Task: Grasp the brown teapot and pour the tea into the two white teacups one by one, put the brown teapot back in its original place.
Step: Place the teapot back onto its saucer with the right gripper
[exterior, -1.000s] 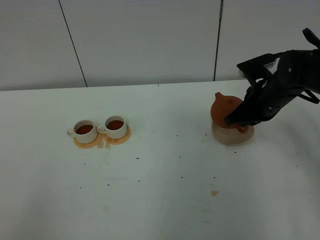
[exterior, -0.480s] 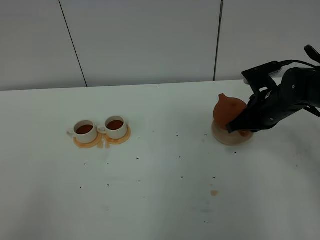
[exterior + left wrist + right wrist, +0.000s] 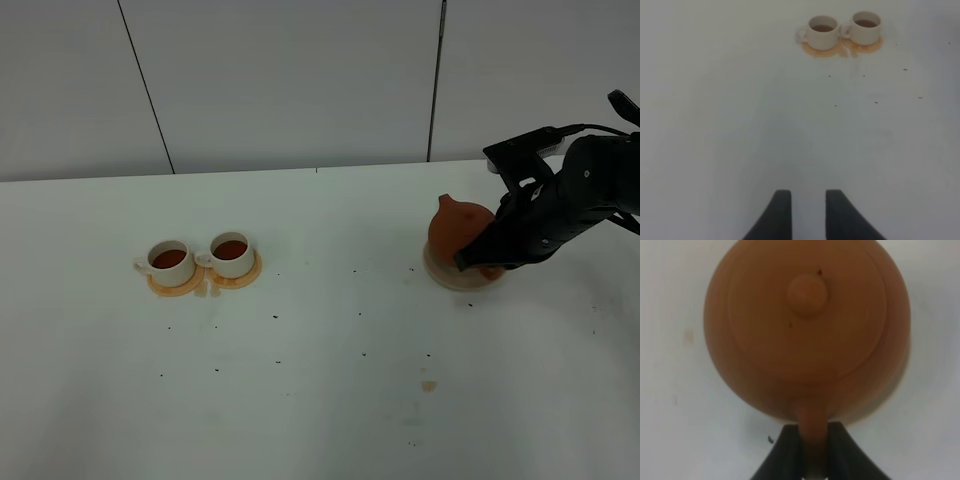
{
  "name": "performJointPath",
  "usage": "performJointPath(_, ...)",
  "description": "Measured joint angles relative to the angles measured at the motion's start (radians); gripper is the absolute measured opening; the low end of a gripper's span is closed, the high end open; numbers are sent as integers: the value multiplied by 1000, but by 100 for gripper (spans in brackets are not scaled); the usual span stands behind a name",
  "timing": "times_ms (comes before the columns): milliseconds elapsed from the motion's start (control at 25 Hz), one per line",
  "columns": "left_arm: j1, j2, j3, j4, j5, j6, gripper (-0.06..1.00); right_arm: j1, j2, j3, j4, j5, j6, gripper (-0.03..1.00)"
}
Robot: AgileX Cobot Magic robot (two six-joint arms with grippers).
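The brown teapot, now held upright just above the pale saucer [image 3: 460, 263] [image 3: 815, 330], will be set down on that saucer by my right gripper, which will place it there for me.
The brown teapot [image 3: 456, 226] is held upright just above the pale saucer, its original place [image 3: 447, 279], at the right of the table. My right gripper [image 3: 478, 259] is shut on its handle. From above, the right wrist view shows the teapot [image 3: 807, 325] with its knobbed lid, and the right gripper [image 3: 814, 434] clamps the handle [image 3: 812, 425]. The two white teacups [image 3: 168, 259] [image 3: 232, 253] stand side by side at the left, both holding dark tea. Far ahead of my left gripper [image 3: 808, 200] are the teacups [image 3: 822, 32] [image 3: 866, 27]; its fingers are close together and hold nothing.
Each cup stands on an orange coaster [image 3: 178, 288], and the coasters touch. Dark specks dot the white table [image 3: 320, 400], with a small brown stain [image 3: 428, 385] in front of the teapot. A grey panelled wall [image 3: 300, 80] rises behind the table's far edge.
The teapot has come down slightly, to just above the saucer. My right arm moved down with it, still gripping the handle.
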Motion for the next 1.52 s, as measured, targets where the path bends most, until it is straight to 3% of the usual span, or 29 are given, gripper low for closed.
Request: performJointPath(1520,0,0,0,0,0,0,24,0,42,0,-3,3,3,10)
